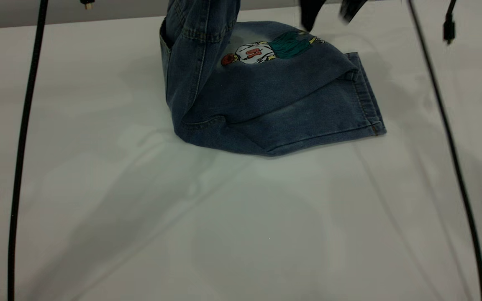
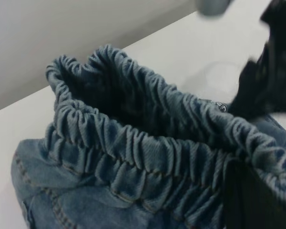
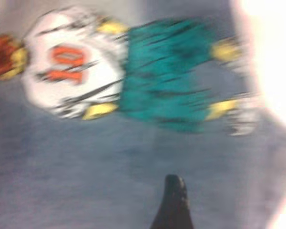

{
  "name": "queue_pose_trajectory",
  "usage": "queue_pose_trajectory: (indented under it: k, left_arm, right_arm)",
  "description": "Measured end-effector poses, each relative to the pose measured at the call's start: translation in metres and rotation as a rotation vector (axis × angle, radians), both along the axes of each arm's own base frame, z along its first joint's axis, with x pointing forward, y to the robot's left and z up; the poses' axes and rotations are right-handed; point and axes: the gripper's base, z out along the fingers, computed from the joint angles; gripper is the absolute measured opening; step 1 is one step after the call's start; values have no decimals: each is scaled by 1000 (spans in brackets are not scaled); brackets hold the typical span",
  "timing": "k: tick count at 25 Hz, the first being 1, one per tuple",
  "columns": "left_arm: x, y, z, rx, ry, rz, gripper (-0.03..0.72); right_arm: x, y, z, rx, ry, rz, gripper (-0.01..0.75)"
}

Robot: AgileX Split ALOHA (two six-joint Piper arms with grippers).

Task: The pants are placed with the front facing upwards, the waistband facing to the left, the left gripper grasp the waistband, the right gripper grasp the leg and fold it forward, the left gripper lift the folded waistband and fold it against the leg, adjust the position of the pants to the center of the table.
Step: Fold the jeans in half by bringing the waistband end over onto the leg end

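Note:
Next, the left gripper releases the waistband, which now hangs bunched, on the denim leg (image 1: 345, 67), beside the hemmed cuff.
The blue denim pants (image 1: 274, 96) lie folded at the far middle of the white table (image 1: 140, 217), a cartoon print (image 1: 266, 50) facing up. Their left end rises steeply off the table and out past the top of the exterior view. In the left wrist view the ruched waistband (image 2: 133, 143) hangs bunched, and my left gripper (image 2: 236, 167) is shut on it, one black finger (image 2: 250, 195) lying over the gathers. My right gripper (image 1: 329, 14) hovers open just above the print, nothing between its fingers. One fingertip (image 3: 174, 200) shows over the denim (image 3: 86, 167).
Two black cables hang down, one at the left (image 1: 23, 125) and one at the right (image 1: 446, 125). The table's far edge (image 1: 78, 23) meets a grey wall just behind the pants. Bare tabletop stretches in front of the pants.

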Motion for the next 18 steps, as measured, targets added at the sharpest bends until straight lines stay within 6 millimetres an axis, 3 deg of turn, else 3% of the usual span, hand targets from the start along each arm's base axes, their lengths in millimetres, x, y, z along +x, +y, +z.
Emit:
queue_pose_trajectory:
  k: [5,9,12,18]
  left_arm:
    - [-5,-7,0,-1,2,-19,90]
    - [-9,-14,-2,1,6,-40,90]
    - [-12,-22,-10,6,17,-63,90]
    - [-10,-40,-35,23,49,-99,90]
  right_arm:
    - [14,-43,26,-35,-22,-76,510]
    - [26,-93,38,-29,-51,-173,510]
    - [31,-137,44,-24,-70,-259,510]
    - [31,-204,52,13,-88,-396,510]
